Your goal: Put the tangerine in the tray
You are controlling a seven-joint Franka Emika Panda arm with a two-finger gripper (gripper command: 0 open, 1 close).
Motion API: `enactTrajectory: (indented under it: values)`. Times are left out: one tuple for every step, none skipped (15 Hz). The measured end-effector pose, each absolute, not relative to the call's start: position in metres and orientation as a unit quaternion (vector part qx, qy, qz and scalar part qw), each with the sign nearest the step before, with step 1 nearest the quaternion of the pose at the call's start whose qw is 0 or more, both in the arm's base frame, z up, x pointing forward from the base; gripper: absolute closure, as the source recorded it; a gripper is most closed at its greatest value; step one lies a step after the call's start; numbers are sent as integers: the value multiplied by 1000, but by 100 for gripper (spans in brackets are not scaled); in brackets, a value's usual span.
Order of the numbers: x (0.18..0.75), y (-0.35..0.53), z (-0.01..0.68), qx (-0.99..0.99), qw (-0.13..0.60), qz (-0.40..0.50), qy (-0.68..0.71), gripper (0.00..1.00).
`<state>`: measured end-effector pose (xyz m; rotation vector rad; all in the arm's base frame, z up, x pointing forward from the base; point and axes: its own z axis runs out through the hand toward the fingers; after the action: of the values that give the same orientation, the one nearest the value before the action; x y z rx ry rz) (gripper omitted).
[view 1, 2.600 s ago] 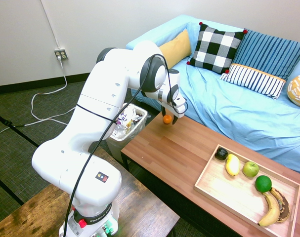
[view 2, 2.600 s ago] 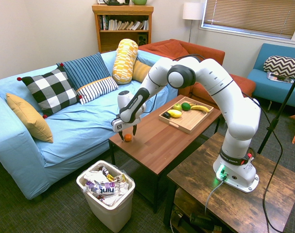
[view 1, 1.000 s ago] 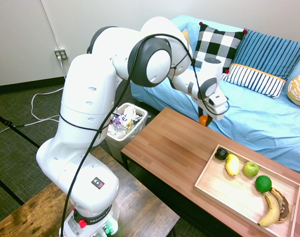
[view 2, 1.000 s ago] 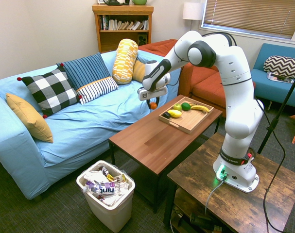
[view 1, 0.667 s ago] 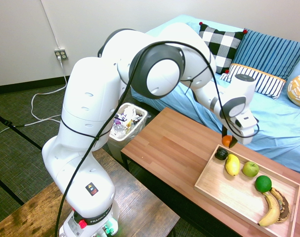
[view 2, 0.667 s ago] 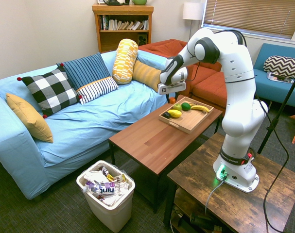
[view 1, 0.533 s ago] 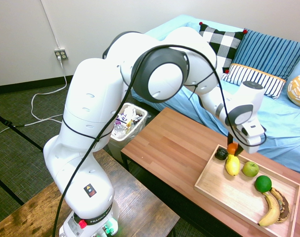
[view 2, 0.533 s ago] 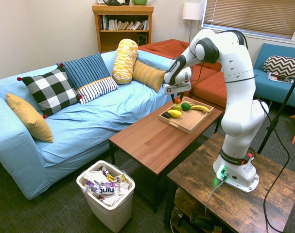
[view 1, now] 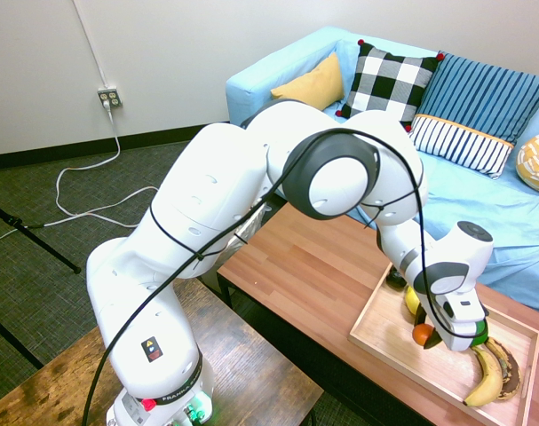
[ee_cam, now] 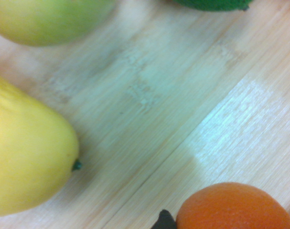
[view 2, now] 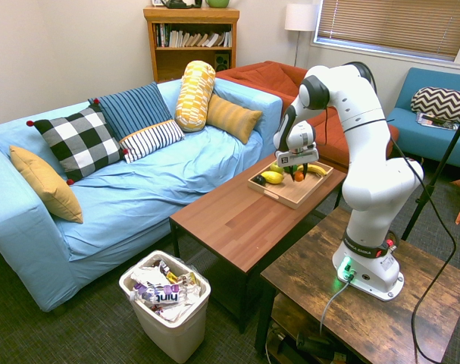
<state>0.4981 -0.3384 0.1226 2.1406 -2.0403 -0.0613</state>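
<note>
I should let go of the tangerine, now held low over the tray, on a bare spot on the bottom of the tray, next to the yellow lemon [view 1: 416, 343] [ee_cam: 214, 214].
The small orange tangerine [view 1: 421, 334] is held between my gripper's fingers; my gripper [view 1: 431, 337] is shut on it, low over the light-wood tray [view 1: 368, 335], near the tray's middle. From the other side, the tangerine [view 2: 298, 176] hangs just above the tray [view 2: 287, 195], beside the lemon. The wrist view shows the tangerine [ee_cam: 235, 207] close over the tray's wooden floor [ee_cam: 159, 95]; whether it touches the floor I cannot tell.
In the tray lie a yellow lemon [ee_cam: 25, 162], a green apple [ee_cam: 49, 19], a green lime [ee_cam: 211, 4] and bananas [view 1: 487, 377]. The tray sits at one end of the brown coffee table [view 1: 313, 266], by the blue sofa [view 2: 123, 182]. A white wastebasket [view 2: 166, 302] stands on the floor.
My arm has carried the tangerine from the table's wastebasket end along the sofa side to the tray, then lowered it among the fruit.
</note>
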Motion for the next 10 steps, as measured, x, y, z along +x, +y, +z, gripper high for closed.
enactTrajectory:
  values:
    - [497, -339, 114, 719, 90, -23, -688, 100]
    - [497, -339, 108, 718, 89, -25, -690, 100]
    - [498, -340, 103, 718, 87, -26, -690, 100]
    - [499, -340, 100, 719, 86, -27, -689, 100]
    - [499, -341, 99, 720, 84, -28, -688, 0]
    - [499, -340, 97, 720, 83, -29, -688, 0]
    - [499, -340, 95, 720, 81, -30, -688, 0]
    - [499, -340, 95, 720, 79, -31, -688, 0]
    - [499, -340, 95, 720, 78, -30, -688, 0]
    - [499, -340, 95, 720, 75, -30, -689, 0]
